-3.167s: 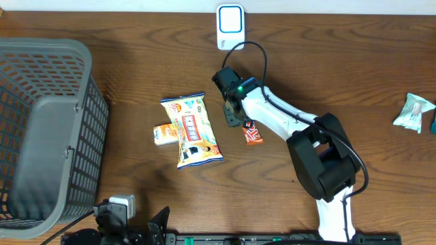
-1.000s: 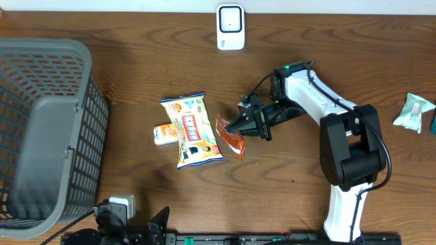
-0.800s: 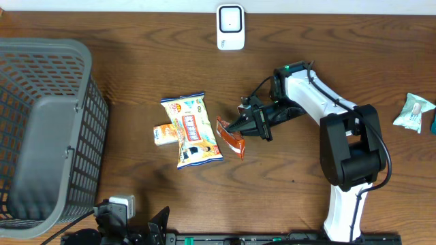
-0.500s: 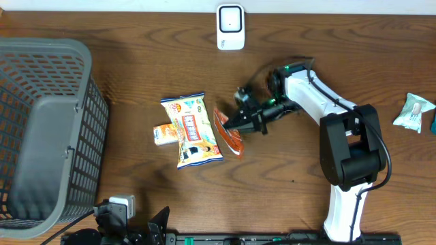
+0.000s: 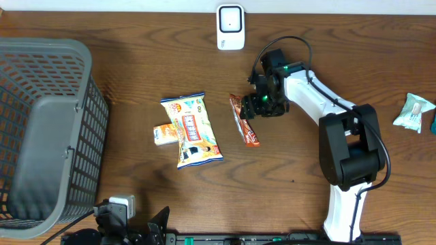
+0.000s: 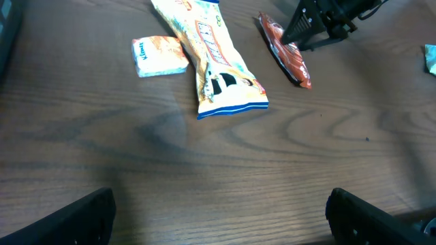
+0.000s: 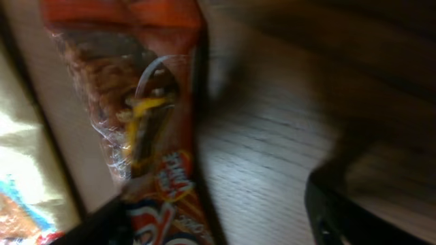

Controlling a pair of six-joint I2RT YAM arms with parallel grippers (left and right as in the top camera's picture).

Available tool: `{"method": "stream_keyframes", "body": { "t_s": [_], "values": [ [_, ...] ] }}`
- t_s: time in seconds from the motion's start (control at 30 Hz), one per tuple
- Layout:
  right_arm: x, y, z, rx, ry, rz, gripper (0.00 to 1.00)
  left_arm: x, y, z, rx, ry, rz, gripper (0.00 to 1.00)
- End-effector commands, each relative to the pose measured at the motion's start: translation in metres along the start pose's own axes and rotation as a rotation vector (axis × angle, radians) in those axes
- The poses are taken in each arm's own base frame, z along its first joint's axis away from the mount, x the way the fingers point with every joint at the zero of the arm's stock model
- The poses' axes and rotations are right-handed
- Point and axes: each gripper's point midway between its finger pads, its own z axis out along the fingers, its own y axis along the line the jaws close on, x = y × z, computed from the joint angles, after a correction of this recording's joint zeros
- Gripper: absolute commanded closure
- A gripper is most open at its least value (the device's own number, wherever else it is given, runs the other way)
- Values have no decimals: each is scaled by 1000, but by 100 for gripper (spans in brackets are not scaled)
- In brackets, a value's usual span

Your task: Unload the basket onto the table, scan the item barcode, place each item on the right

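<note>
The orange snack bar lies loose between the open fingers of my right gripper, so that gripper still needs to lift, line up over the bar (image 5: 244,122) and close around it before scanning.
The item, an orange snack bar (image 5: 244,120), lies flat on the wooden table, its barcode not visible. My right gripper (image 5: 262,103) hovers at the bar's upper end, open and holding nothing. In the right wrist view the bar (image 7: 150,122) lies between the open fingers, close beside the left finger, and bare table shows between the bar and the right finger (image 7: 218,218). The white scanner (image 5: 230,27) stands at the table's far edge. My left gripper (image 6: 221,224) stays wide open near the front edge, nothing between its fingers (image 6: 68,221).
A yellow snack packet (image 5: 191,129) and a small orange packet (image 5: 163,134) lie left of the bar. A grey mesh basket (image 5: 95,109) fills the left side. A pale green packet (image 5: 413,112) lies at the right edge.
My right gripper has opened and let go of the snack bar. The bar, held tilted before, now lies flat on the table.
</note>
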Motion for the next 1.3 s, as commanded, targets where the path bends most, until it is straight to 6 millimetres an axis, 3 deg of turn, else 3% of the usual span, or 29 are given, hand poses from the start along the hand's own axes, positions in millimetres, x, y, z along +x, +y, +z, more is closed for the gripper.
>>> {"method": "stream_keyframes", "body": {
  "t_s": [0.0,0.2,0.3,0.37,0.47,0.63,0.67,0.77,0.8,1.07,1.27],
  "values": [
    [-13,-10,-11,101,-40,15,20,-1,-1,-2,6,-10,24,2],
    [-27,16,-48,145,-103,-44,21,-1,-1,-2,6,-10,24,2],
    [-28,38,-57,193,-141,-113,28,-1,-1,-2,6,-10,23,2],
    [-24,46,-54,253,-144,-145,33,-1,-1,-2,6,-10,23,2],
    [-19,42,-46,431,-172,-136,38,-1,-1,-2,6,-10,24,2],
    [-17,48,-37,641,-237,-191,40,-1,-1,-2,6,-10,24,2],
    [-18,52,-37,660,-250,-206,44,-1,-1,-2,6,-10,23,2],
    [-19,55,-34,693,-286,-189,73,-1,-1,-2,6,-10,23,2],
    [-19,56,-34,692,-289,-182,76,-1,-1,-2,6,-10,24,2],
    [-10,46,-17,709,-233,-159,71,-1,-1,-2,6,-10,24,2],
    [-4,54,-13,708,-218,-183,69,-1,-1,-2,6,-10,24,2]
  ]
}}
